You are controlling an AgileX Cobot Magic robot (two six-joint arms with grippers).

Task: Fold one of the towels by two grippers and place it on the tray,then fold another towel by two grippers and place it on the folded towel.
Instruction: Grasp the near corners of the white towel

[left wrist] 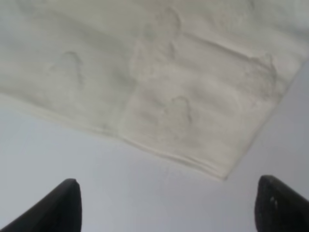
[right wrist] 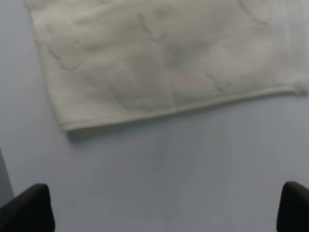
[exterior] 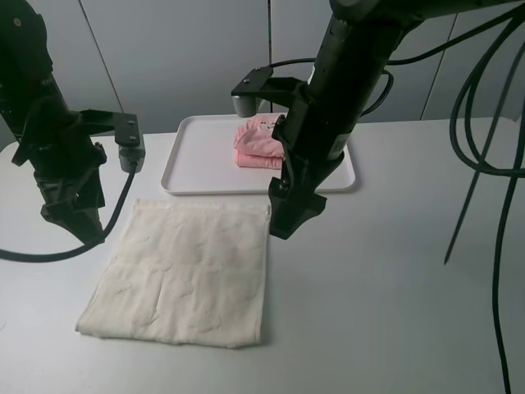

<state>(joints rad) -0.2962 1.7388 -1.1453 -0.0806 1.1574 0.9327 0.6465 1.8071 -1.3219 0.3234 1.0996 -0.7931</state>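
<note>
Next, the right gripper moves next to the cream towel's near edge [exterior: 248, 345] [right wrist: 58, 115] and closes there, beside the corner of the towel on the right gripper's side.
A cream towel [exterior: 187, 273] lies flat on the table in front of the white tray [exterior: 182, 168]. A folded pink towel [exterior: 258, 142] rests on the tray, partly hidden by the right arm. My left gripper [exterior: 82, 230] hovers open just off the cream towel's near left corner [left wrist: 227, 171], fingertips [left wrist: 63, 205] apart with nothing between them. My right gripper [exterior: 289, 217] hovers open beside the middle of the right edge [right wrist: 65, 126], fingers [right wrist: 29, 208] wide and empty. Both wrist views show the cream towel [right wrist: 164, 63] and bare table beneath the jaws.
Black cables [exterior: 492, 156] hang at the right side of the table. A cable [exterior: 49, 253] from the left arm loops over the table at the left edge. Grey wall panels stand behind the tray.
</note>
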